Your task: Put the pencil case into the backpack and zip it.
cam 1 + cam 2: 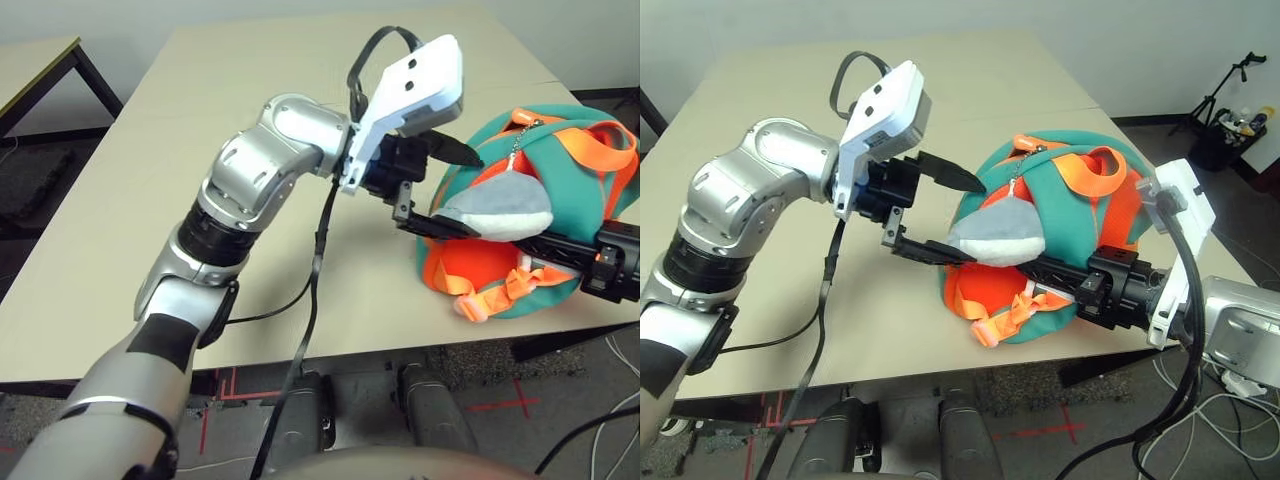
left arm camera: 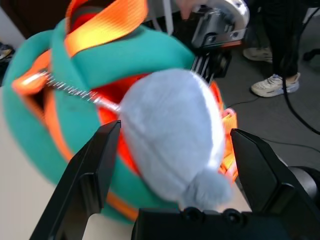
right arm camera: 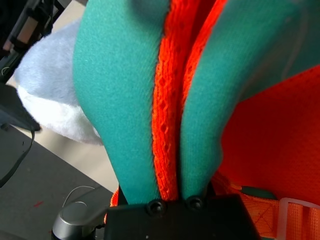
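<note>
The grey plush charm hangs over the orange panel, away from the zipper's line, so the robot's left gripper needs to pinch its tail (image 2: 207,190) and pull it along that line to close the zipper.
The teal backpack (image 1: 497,137) with orange trim lies on the table's right side, near the front edge. Its grey plush charm (image 1: 1000,232) hangs by a thin chain on the side facing my left arm. My left gripper (image 1: 448,190) is open, one black finger (image 2: 92,165) on each side of the charm (image 2: 170,130), without pinching it. From the right, my right gripper (image 1: 1050,270) reaches in low and is shut on a teal fold of the backpack (image 3: 120,100) with orange mesh in it. The pencil case is out of view.
The beige table (image 1: 200,120) stretches away to the left and rear. A black cable (image 1: 310,300) hangs from my left wrist over the front edge. Another table (image 1: 30,65) stands at far left. A person's shoes (image 2: 272,85) are on the floor behind the backpack.
</note>
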`<state>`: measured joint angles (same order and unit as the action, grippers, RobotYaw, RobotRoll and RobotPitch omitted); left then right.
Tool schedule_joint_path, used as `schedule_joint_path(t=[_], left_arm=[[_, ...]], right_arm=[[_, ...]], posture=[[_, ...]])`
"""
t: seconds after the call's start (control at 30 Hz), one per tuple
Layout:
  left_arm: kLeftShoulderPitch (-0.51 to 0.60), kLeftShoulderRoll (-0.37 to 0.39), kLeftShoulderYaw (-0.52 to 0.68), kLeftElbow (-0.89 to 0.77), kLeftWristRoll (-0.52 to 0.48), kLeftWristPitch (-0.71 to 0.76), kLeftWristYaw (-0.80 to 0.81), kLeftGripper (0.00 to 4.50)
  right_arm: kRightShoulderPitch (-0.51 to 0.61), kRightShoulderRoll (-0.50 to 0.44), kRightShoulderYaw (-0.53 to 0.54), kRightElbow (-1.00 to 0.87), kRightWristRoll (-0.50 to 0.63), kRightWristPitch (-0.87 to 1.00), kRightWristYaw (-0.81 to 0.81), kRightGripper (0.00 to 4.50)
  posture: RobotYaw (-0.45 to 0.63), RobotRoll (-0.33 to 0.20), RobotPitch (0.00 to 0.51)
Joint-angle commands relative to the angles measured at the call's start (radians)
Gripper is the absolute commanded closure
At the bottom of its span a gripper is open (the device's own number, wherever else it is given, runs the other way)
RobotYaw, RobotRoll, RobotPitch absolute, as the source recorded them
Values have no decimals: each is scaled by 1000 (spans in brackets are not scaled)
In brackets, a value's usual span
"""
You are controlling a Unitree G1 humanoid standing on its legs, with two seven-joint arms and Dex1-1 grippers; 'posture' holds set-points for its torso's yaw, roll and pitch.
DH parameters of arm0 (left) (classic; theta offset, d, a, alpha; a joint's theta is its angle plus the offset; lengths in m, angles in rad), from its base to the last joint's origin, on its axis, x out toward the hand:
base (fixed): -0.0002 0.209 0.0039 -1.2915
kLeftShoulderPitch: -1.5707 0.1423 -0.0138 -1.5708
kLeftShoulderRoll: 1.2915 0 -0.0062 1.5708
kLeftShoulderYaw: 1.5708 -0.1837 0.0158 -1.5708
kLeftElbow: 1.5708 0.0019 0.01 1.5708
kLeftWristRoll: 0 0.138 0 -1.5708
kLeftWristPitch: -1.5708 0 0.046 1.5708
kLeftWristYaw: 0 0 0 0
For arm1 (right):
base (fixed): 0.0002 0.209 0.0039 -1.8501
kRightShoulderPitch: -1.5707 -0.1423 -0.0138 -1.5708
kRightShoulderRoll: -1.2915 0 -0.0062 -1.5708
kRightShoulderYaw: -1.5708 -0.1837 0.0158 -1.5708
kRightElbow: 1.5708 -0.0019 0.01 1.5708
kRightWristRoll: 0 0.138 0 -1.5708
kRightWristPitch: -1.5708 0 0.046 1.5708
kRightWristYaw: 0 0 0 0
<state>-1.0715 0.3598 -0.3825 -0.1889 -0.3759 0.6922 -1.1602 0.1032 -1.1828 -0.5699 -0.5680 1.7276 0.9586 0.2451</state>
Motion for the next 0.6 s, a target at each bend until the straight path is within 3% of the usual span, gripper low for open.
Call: schedule_joint_path(t=[0.03,0.13,0.23,0.5,0.6], left_arm=[[18,8,-52,-2,53,-48,8,0],[27,18,-75,1,79,-50,14,0],[37,27,-83,7,97,-51,22,566],[45,24,-51,42,119,-60,55,3349],[37,32,21,48,72,-15,72,4180]], right_arm=[[2,6,-5,-12,-1,4,-5,4375],[-5,7,3,-9,-5,3,-2,4375],[-12,8,12,-7,-8,1,-2,4375],[-39,9,35,3,-13,1,1,4375],[-46,10,42,5,-15,2,0,4375]], posture=[[-118,0,110],[-114,0,111],[-108,0,112],[-95,0,110],[-95,0,107]])
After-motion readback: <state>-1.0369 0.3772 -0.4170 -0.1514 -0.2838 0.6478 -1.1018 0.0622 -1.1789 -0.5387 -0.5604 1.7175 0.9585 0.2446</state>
